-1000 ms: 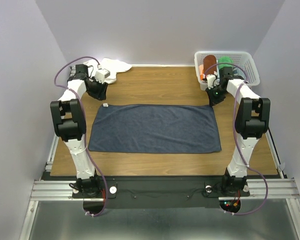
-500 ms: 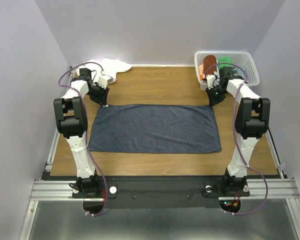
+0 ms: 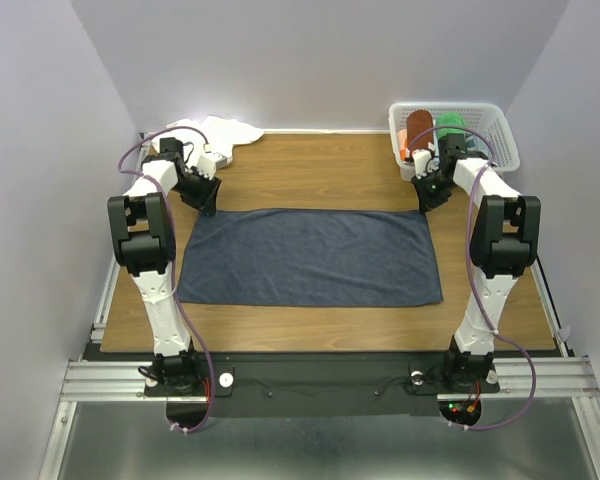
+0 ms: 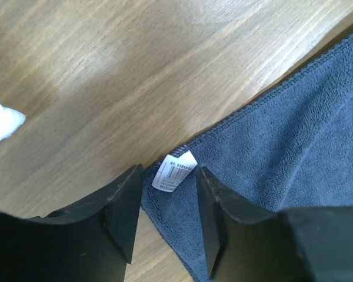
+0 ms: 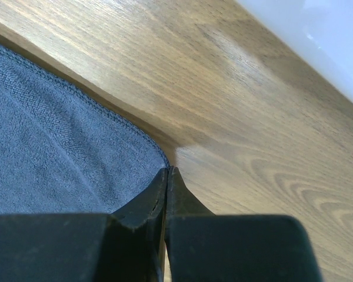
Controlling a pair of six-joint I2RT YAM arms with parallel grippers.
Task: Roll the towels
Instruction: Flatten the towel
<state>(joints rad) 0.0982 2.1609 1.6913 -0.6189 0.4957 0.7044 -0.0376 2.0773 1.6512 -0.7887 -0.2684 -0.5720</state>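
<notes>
The white label is between my left fingers; they should pinch the towel's corner tip (image 4: 149, 176) beside it before folding the towel's far edge over.
The dark blue-grey towel (image 3: 310, 257) lies spread flat across the middle of the table. My left gripper (image 3: 208, 208) is open at its far left corner. In the left wrist view the gripper (image 4: 169, 176) straddles that corner of the towel (image 4: 294, 135), with the white label (image 4: 175, 170) between the fingertips and neither pad pressing the cloth. My right gripper (image 3: 425, 207) is shut on the far right corner. Its tips (image 5: 167, 170) are at the towel's hem (image 5: 53, 135), and the towel's corner is pinched between them. The white towel (image 3: 225, 131) lies crumpled at the back left; a bit of it (image 4: 0, 120) shows at the left wrist view's edge.
A white basket (image 3: 500, 130) stands at the back right corner, holding a rust-brown rolled towel (image 3: 418, 128) and a green one (image 3: 450, 124). Bare wooden tabletop (image 3: 320, 175) lies between the spread towel and the back wall.
My left gripper has moved from beside the white towel down to the blue-grey towel's far left corner. The right arm and the towel have not moved.
</notes>
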